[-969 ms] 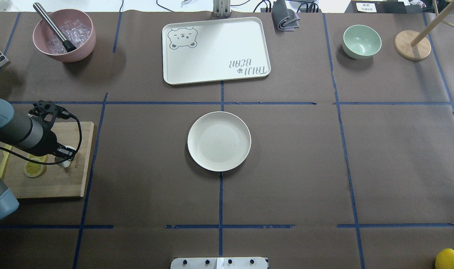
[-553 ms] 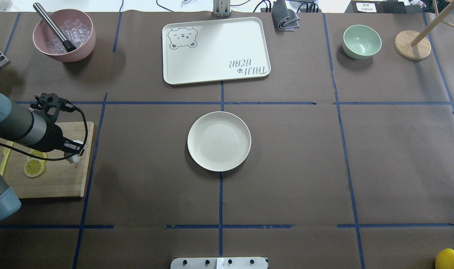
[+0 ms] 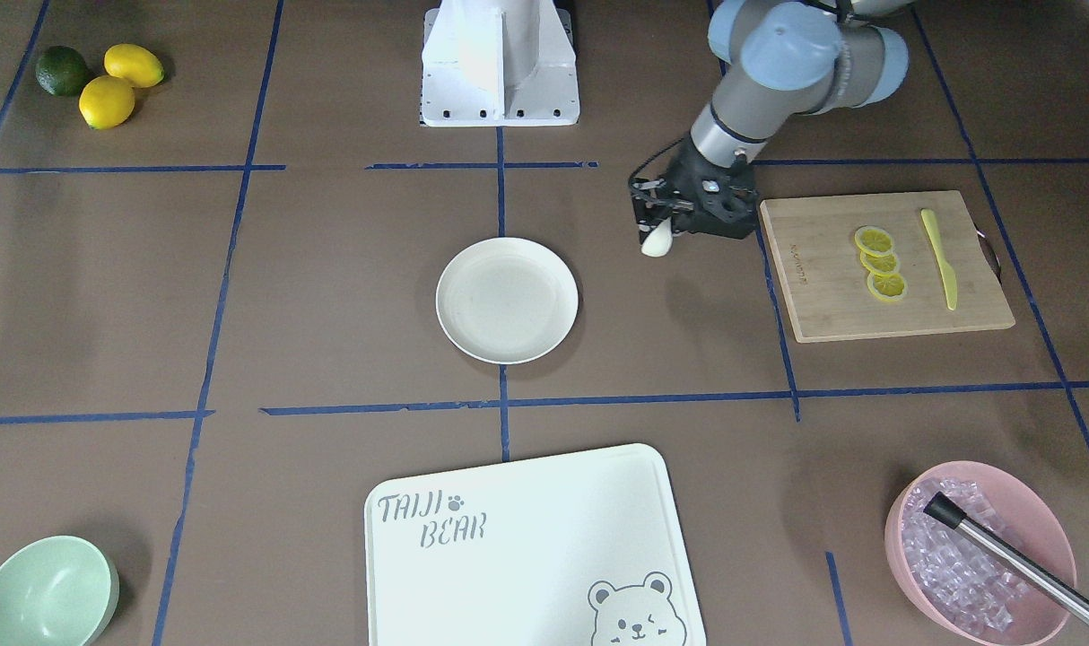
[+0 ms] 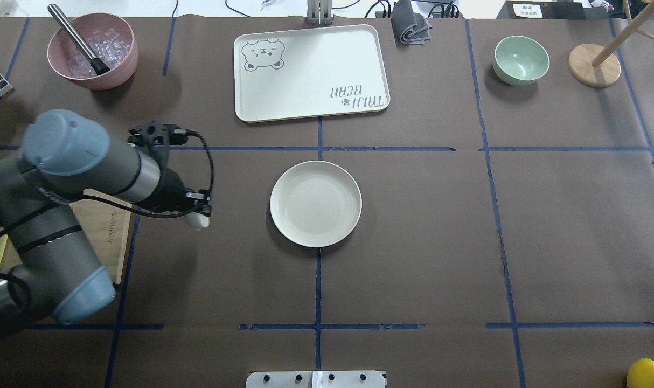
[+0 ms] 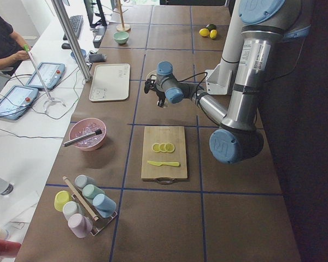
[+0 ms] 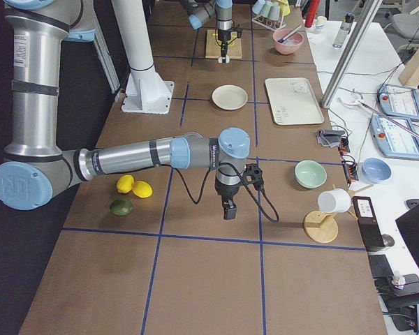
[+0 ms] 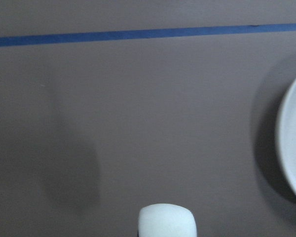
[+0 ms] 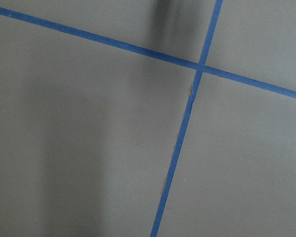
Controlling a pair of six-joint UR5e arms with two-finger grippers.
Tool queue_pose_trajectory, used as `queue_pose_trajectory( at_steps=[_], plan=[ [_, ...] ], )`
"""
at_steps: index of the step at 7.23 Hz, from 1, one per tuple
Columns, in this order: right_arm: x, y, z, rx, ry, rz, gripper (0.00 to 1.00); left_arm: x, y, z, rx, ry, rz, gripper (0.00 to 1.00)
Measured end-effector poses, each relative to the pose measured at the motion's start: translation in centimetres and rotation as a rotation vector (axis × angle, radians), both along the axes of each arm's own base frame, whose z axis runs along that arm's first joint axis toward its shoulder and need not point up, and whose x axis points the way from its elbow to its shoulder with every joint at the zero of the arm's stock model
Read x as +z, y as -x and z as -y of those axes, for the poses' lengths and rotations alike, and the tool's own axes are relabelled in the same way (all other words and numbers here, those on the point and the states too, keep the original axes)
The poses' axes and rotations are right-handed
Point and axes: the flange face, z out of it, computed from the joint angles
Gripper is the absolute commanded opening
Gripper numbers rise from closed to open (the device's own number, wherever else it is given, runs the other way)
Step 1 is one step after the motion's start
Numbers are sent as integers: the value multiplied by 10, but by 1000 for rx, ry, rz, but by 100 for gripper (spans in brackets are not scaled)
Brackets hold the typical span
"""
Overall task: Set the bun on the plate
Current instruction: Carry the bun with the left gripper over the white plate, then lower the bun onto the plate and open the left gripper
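My left gripper releases the bun next, in the middle of the round cream plate [image 3: 500, 300].
The bun [image 4: 196, 221], a small smooth white lump, hangs above the brown table between the cutting board and the plate. My left gripper [image 4: 199, 212] is shut on it; the front-facing view shows the bun [image 3: 657, 243] under the black fingers. The round cream plate [image 4: 315, 203] lies at the table's middle, to the gripper's right and apart from it. In the left wrist view the bun [image 7: 166, 220] sits at the bottom edge and the plate's rim [image 7: 289, 143] at the right. My right gripper [image 6: 228, 209] shows only in the exterior right view, well above bare table; I cannot tell its state.
A wooden cutting board [image 3: 818, 296] with lemon slices [image 3: 878, 263] and a yellow knife [image 3: 939, 258] lies to the left of the left gripper. A bear-printed tray [image 4: 311, 73], a pink ice bowl [image 4: 92, 51] and a green bowl [image 4: 521, 59] stand along the far side. Lemons [image 3: 118, 81] lie near the base.
My left arm has carried the bun off the cutting board and rightward toward the plate. The plate has not moved.
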Motion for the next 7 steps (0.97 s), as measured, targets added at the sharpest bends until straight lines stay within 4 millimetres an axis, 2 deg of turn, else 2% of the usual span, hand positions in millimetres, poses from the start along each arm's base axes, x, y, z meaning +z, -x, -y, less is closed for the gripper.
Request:
queue_pose_trajectory(
  at_steps=[1, 2, 3, 4, 5, 7],
  plan=[
    [0, 0, 0, 2, 2, 0, 100, -40, -46, -4, -45, 30, 6, 31],
    [0, 0, 0, 4, 3, 0, 100, -71, -93, -2, -86, 56, 21, 31],
    [0, 0, 0, 5, 3, 0, 100, -86, -129, 2, -112, 68, 47, 31],
    [0, 0, 0, 7, 4, 1, 100, -87, -151, 8, -129, 70, 77, 31],
    [0, 0, 0, 7, 5, 3, 100, -84, -164, 13, -139, 69, 101, 31],
    [0, 1, 0, 8, 6, 4, 100, -76, -176, 20, -151, 68, 133, 31]
  ],
)
